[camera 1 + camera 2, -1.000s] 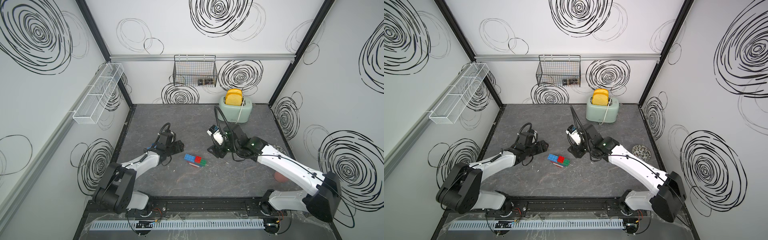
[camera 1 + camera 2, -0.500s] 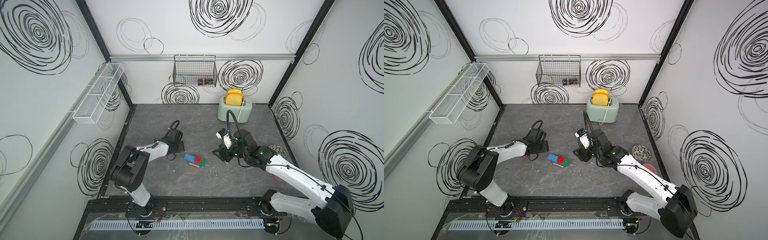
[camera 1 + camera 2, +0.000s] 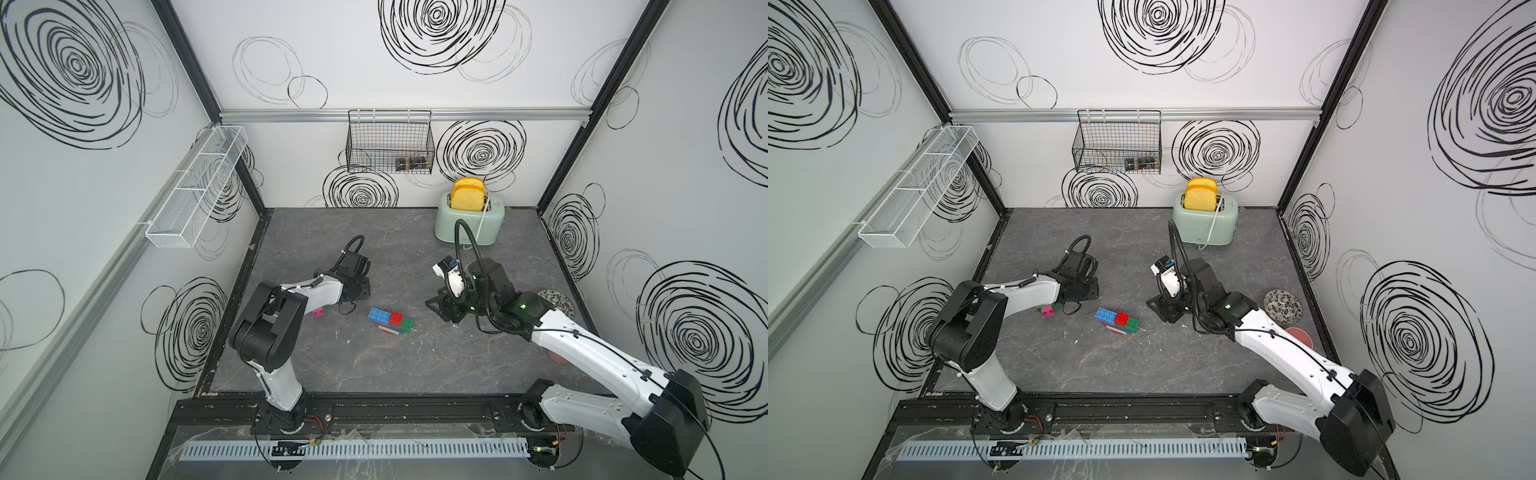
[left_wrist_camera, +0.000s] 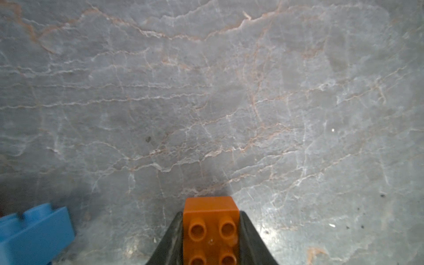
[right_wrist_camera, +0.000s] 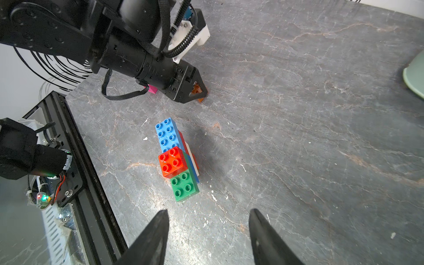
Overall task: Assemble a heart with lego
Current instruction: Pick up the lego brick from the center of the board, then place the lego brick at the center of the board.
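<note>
Next, I release the orange four-stud brick on the grey floor (image 3: 450, 341) with my left gripper, beyond the part-built piece's green end.
My left gripper (image 4: 211, 229) is shut on an orange four-stud brick (image 4: 211, 220), its fingers pressed against two opposite sides. In the left wrist view that orange brick (image 5: 196, 90) sits low against the grey floor between the left fingertips. The part-built lego piece (image 3: 390, 321) (image 3: 1117, 321) lies mid-floor, with blue, red and green bricks (image 5: 175, 158) on white, red and blue layers. My right gripper (image 5: 208, 213) is open and empty, to the right of the piece (image 3: 440, 305). A loose blue brick (image 4: 34, 231) lies beside the left gripper.
A pink brick (image 3: 318, 313) and a green one (image 3: 1040, 309) lie under the left forearm. A mint toaster (image 3: 469, 220) stands at the back right. A patterned plate (image 3: 1283, 305) and a red dish (image 3: 1299, 336) sit by the right wall. A wire basket (image 3: 390, 145) hangs on the back wall.
The left gripper has closed on the orange brick, and its arm has folded up at the elbow. The right gripper has drifted to the right, away from the piece.
</note>
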Tool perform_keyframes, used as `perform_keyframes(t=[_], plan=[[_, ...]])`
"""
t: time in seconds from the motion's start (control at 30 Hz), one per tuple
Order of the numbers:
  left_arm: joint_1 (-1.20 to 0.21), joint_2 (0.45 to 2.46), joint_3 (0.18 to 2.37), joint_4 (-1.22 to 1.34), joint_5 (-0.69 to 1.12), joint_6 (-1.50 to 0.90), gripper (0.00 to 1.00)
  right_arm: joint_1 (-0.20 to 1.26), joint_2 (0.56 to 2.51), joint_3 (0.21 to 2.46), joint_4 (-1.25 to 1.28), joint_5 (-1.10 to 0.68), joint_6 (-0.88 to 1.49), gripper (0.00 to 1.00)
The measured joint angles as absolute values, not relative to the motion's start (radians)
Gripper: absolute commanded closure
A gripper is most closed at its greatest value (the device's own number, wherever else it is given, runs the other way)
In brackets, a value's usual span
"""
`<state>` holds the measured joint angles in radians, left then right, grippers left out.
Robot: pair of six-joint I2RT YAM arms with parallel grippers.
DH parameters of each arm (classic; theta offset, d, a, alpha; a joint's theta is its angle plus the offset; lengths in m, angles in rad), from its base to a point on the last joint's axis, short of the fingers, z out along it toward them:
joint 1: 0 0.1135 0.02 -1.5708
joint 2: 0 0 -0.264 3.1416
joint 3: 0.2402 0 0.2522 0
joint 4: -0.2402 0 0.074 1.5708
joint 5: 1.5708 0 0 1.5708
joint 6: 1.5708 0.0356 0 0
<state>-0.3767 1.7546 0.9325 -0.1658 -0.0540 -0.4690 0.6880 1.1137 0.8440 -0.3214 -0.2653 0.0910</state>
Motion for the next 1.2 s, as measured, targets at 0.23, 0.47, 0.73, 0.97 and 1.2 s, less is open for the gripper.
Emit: perform_keyframes(t=[0.23, 0.47, 0.73, 0.97, 1.2], plan=[[-0.373, 1.732, 1.001, -0.237, -0.054, -0.434, 0.67, 0.673, 1.119, 0.838, -0.319, -0.266, 0.102, 0.42], [-0.456, 1.66, 1.168, -0.323, -0.054, -0.403, 0.67, 0.597, 1.116, 0.838, -0.324, -0.26, 0.128, 0.42], [-0.743, 1.655, 1.272, -0.361, -0.047, -0.408, 0.66, 0.306, 1.064, 0.834, -0.353, -0.287, 0.185, 0.41], [-0.934, 1.699, 1.304, -0.374, -0.042, -0.439, 0.65, 0.113, 0.997, 0.759, -0.352, -0.301, 0.248, 0.41], [-1.037, 1.87, 1.341, -0.393, -0.042, -0.445, 0.65, 0.096, 0.993, 0.731, -0.35, -0.332, 0.279, 0.41]])
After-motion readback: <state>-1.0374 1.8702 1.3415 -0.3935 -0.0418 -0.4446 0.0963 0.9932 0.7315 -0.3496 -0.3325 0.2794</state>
